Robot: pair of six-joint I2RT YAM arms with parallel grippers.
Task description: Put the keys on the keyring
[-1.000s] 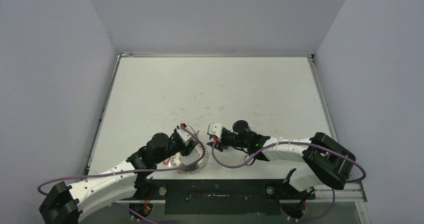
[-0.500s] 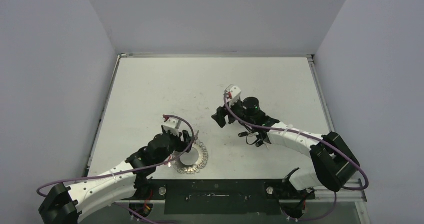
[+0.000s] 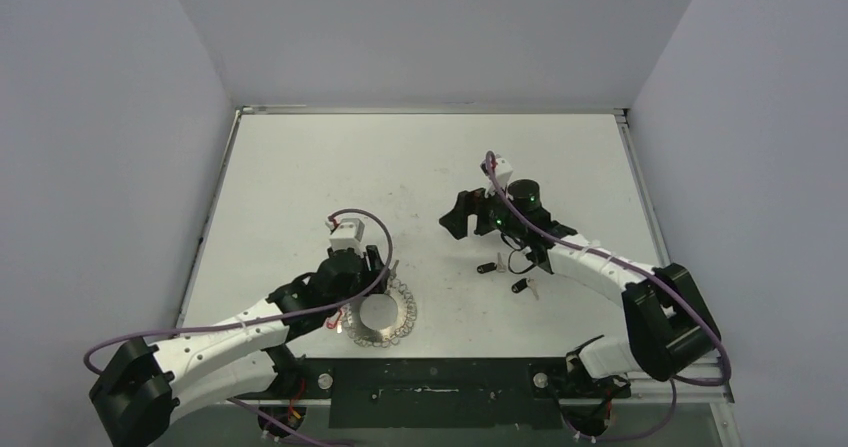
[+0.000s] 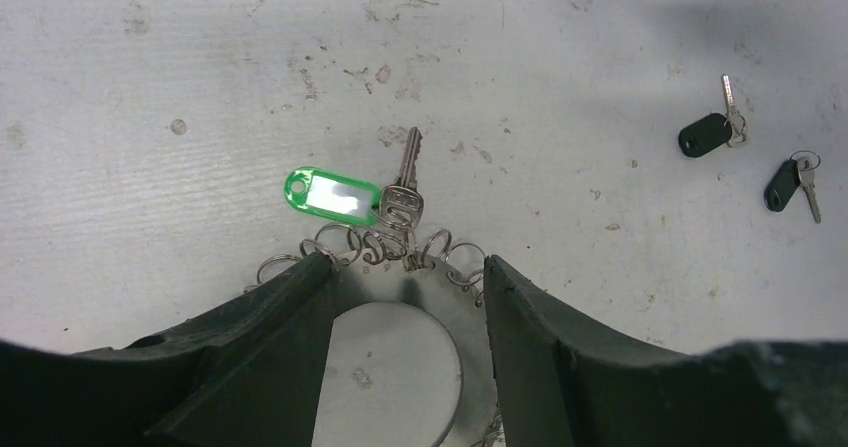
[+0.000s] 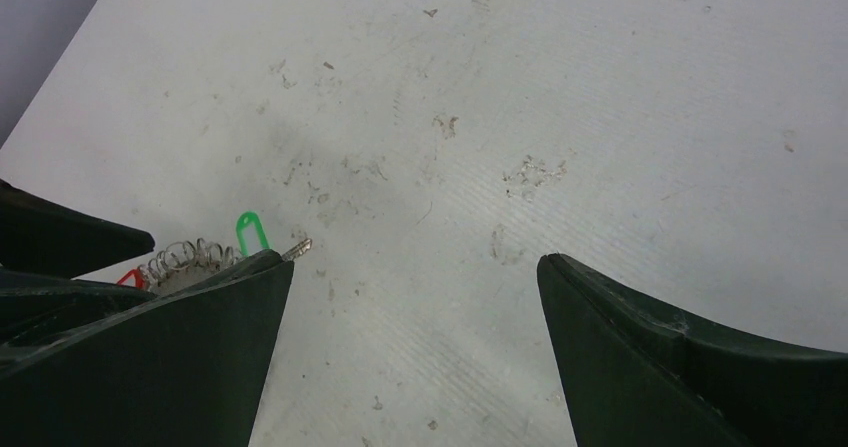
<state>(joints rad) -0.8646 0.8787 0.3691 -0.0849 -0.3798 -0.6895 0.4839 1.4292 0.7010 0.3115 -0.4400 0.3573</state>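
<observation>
The robot's right gripper needs to next go to the keyring and close on the wire loops at its edge (image 3: 411, 299) facing the loose black-tagged keys.
The keyring (image 3: 381, 318), a flat grey ring fringed with small wire loops, lies on the table near the front. Its plate (image 4: 455, 302) carries a green tag (image 4: 328, 191) and a silver key (image 4: 404, 175). My left gripper (image 4: 408, 265) hovers just over its far rim, open, with the fingers (image 4: 290, 327) covering both sides of the ring. Two black-headed keys (image 4: 705, 134) (image 4: 784, 183) lie loose to the right, also seen from above (image 3: 488, 267) (image 3: 520, 287). My right gripper (image 3: 462, 215) stands wide open over bare table (image 5: 415, 259), holding nothing.
Purple cables loop off both wrists (image 3: 365, 229) (image 3: 540, 229). The white tabletop (image 3: 330, 167) is scuffed and walled on three sides. The green tag (image 5: 250, 232) and ring loops (image 5: 185, 257) show at the left edge of the right wrist view.
My right arm has swung away from the keyring toward the back and opened wide, uncovering the two black keys on the table. The left gripper shifted slightly over the ring.
</observation>
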